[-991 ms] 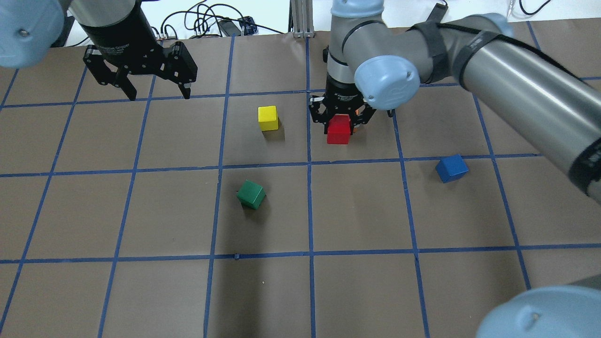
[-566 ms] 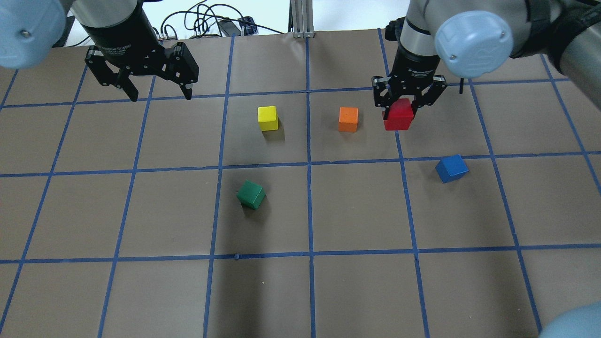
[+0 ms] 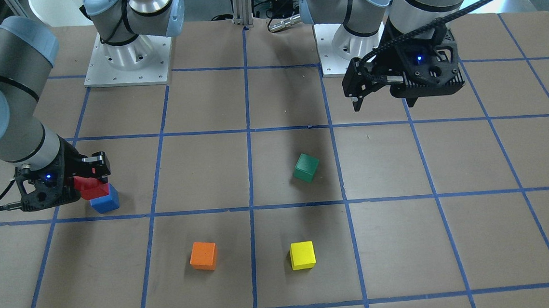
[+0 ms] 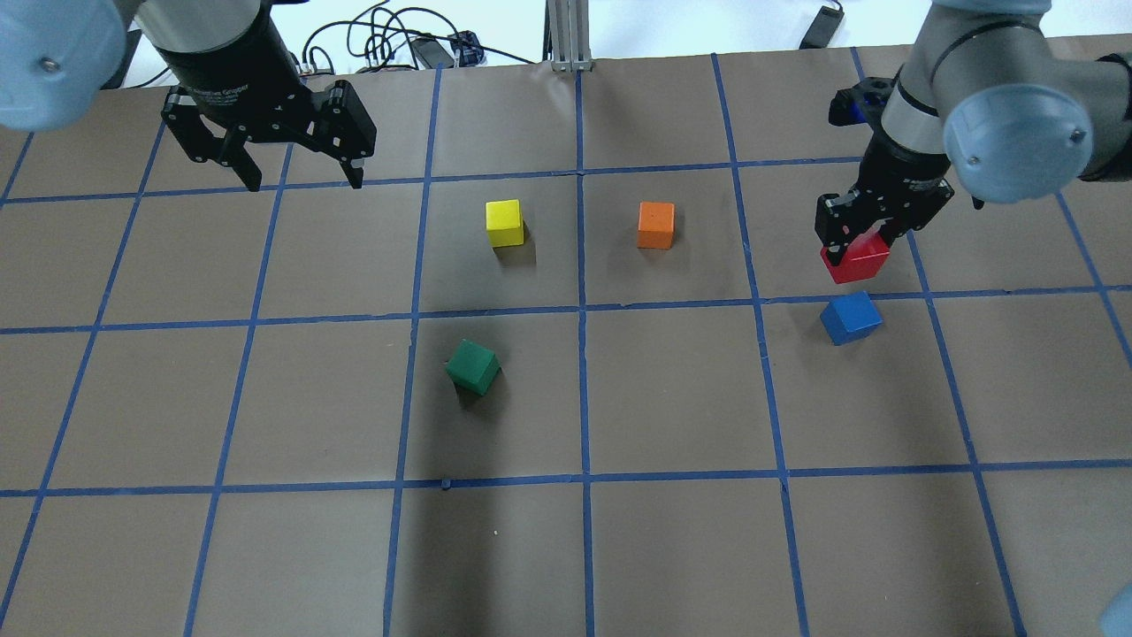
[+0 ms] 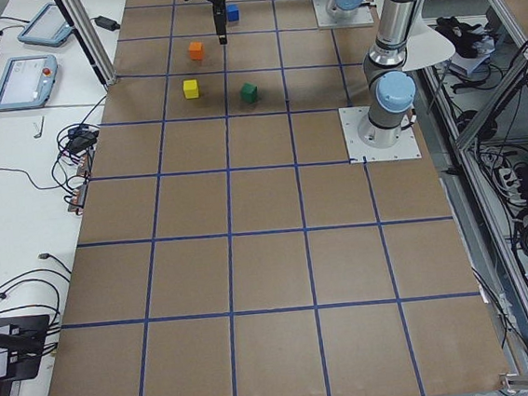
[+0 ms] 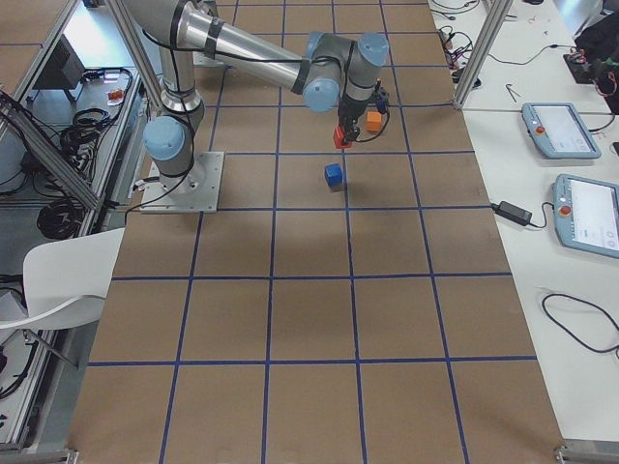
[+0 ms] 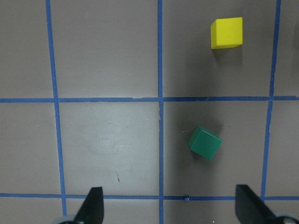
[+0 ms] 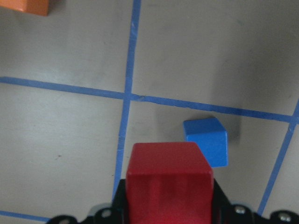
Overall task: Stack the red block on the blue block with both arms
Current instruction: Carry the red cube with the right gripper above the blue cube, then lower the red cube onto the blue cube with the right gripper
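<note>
The robot's right gripper needs to let go of the red block flat on the upper side of the blue block (image 3: 97, 193) (image 8: 207, 148), beside the tape line between two crossings.
My right gripper (image 4: 856, 241) is shut on the red block (image 4: 855, 259) and holds it in the air, just short of the blue block (image 4: 850, 318), which lies on the table. In the front view the red block (image 3: 88, 187) overlaps the blue block (image 3: 105, 202). In the right wrist view the red block (image 8: 169, 183) fills the bottom and the blue block (image 8: 207, 140) lies just beyond it. My left gripper (image 4: 301, 172) is open and empty, high over the far left of the table; its fingertips (image 7: 94, 205) show at the bottom of the left wrist view.
An orange cube (image 4: 655, 224), a yellow cube (image 4: 505, 222) and a green cube (image 4: 472, 366) lie on the brown gridded table (image 4: 672, 548). The orange cube is nearest, to the left of my right gripper. Cables lie past the far edge.
My right gripper has carried the red block to the right and nearer, from beside the orange cube to just beyond the blue block. The left arm has not moved.
</note>
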Tool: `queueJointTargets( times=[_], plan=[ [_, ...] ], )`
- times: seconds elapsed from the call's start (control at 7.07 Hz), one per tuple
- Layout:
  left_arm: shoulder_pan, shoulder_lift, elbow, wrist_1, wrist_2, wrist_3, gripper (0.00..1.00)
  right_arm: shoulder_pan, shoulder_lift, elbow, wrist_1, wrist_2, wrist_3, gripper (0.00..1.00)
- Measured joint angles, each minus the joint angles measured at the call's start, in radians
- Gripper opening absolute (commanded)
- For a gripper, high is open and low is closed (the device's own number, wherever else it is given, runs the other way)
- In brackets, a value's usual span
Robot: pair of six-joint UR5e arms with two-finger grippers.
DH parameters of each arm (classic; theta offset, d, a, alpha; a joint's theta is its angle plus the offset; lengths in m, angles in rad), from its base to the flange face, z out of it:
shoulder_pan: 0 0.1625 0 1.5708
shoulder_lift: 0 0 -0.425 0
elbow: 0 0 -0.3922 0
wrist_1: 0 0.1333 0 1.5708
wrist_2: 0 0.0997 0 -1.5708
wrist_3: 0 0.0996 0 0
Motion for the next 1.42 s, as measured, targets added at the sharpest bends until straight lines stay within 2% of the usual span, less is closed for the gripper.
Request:
queueJointTargets(
  times=[0.28, 0.57, 1.42],
  plan=[
    [0.000, -0.001, -0.001, 0.000, -0.002, -0.001, 1.00, -0.051, -0.004, 0.097, -0.106, 0.005, -0.062, 0.00],
    [0.000, -0.002, 0.000, 0.000, -0.002, -0.002, 1.00, -0.056, -0.015, 0.155, -0.172, 0.011, -0.070, 0.00],
    [0.000, -0.002, 0.001, 0.000, 0.001, -0.002, 1.00, -0.054, -0.006, 0.174, -0.209, 0.015, -0.070, 0.00]
  ],
)
